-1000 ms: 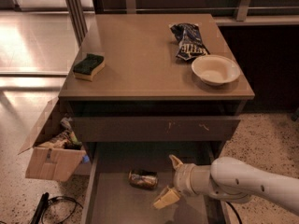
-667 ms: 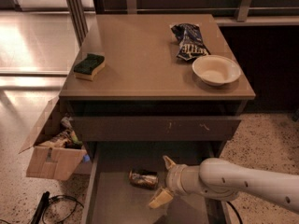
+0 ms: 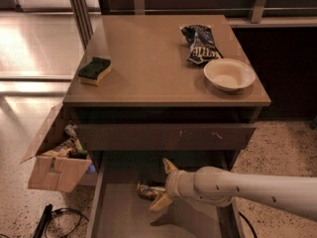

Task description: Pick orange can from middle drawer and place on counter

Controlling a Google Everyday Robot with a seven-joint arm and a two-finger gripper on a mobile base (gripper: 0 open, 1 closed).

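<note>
Next, I close my gripper on the end of the orange can [image 3: 160,192] nearest the white arm, while its other end sticks out.
The orange can [image 3: 148,190] lies on its side on the grey-brown floor of the open middle drawer [image 3: 121,217], near the drawer's back. My gripper [image 3: 165,185] reaches in from the right on a white arm. Its two tan fingers are spread open, one above and one below the can's right end, right at the can. The can's right end is partly hidden by the fingers. The tan-brown counter [image 3: 148,53] is the cabinet's top, above the drawer.
On the counter lie a green-and-yellow sponge [image 3: 94,70] at the left, a dark blue chip bag [image 3: 200,44] and a white bowl [image 3: 229,74] at the right. A scratched drawer front [image 3: 166,135] overhangs the open drawer. A cardboard box [image 3: 54,160] and a cable [image 3: 54,217] are on the floor at the left.
My gripper has moved left across the drawer toward the can, and its open fingers now reach the can's right end. The can has not moved.
</note>
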